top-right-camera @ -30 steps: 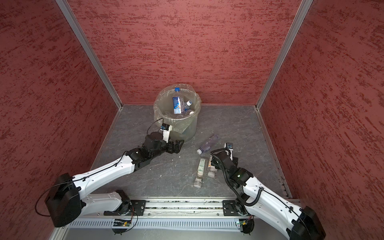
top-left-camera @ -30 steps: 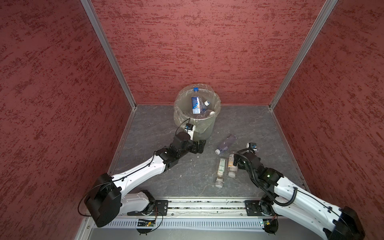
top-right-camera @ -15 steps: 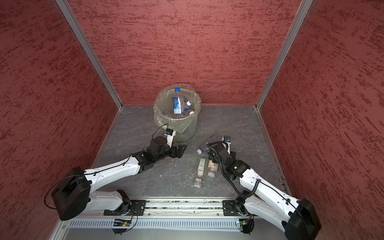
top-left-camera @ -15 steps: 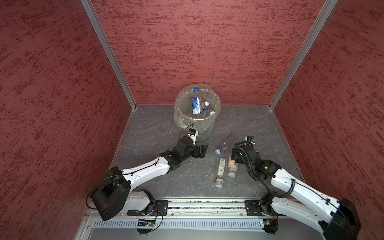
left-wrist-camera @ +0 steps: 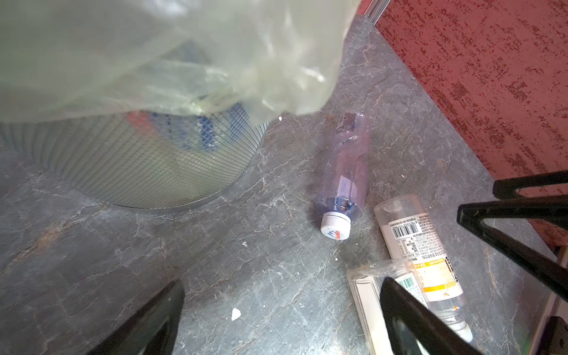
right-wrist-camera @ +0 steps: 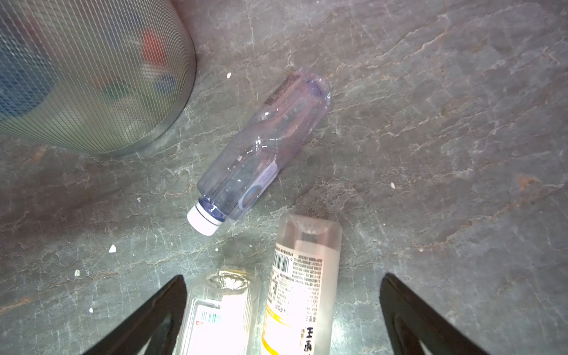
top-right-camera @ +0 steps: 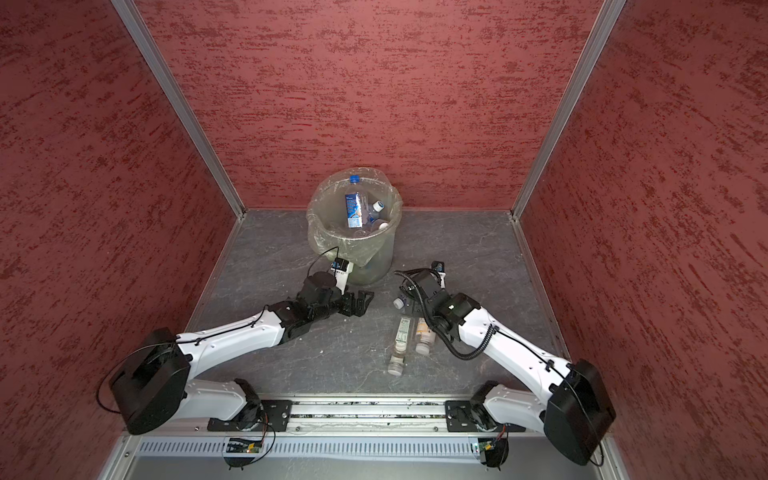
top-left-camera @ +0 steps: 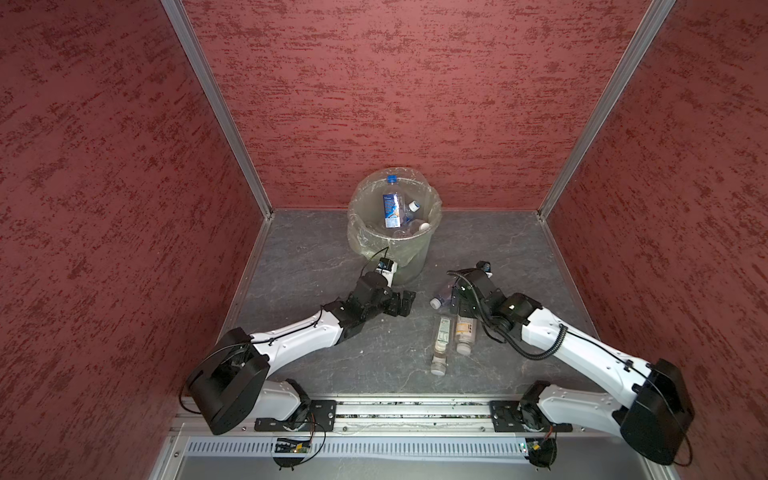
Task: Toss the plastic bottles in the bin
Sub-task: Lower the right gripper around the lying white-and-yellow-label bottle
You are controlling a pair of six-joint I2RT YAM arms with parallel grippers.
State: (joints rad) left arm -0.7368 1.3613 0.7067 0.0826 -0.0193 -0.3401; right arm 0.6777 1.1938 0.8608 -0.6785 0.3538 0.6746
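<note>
Next, my right gripper closes around the labelled body (top-left-camera: 464,326) (right-wrist-camera: 298,304) of the yellow-labelled bottle, the one lying beside the slimmer bottle.
The bin (top-left-camera: 419,253) (top-right-camera: 376,257) stands at the back, bag-lined, with several plastic bottles inside, one blue-labelled (top-left-camera: 390,210). Three more lie on the floor in front of it. A bluish clear one with a white cap (right-wrist-camera: 264,150) (left-wrist-camera: 347,172) is half hidden under my right gripper (top-left-camera: 456,305) in both top views. Two lie side by side: a yellow-labelled one (top-left-camera: 464,332) (right-wrist-camera: 301,282) and a slimmer one (top-left-camera: 441,338) (right-wrist-camera: 221,307). The right gripper (right-wrist-camera: 282,307) is open above their bases. My left gripper (top-left-camera: 405,303) (left-wrist-camera: 282,307) is open and empty, low beside the bin.
Red walls enclose the grey stone floor (top-left-camera: 316,257) on three sides. The arms' mounting rail (top-left-camera: 411,409) runs along the front edge. The right gripper's fingers (left-wrist-camera: 507,221) show in the left wrist view, close to the bottles.
The left gripper has dropped a little toward the front, away from the bin. The right gripper has moved left, over the bluish bottle and the bases of the two paired bottles.
</note>
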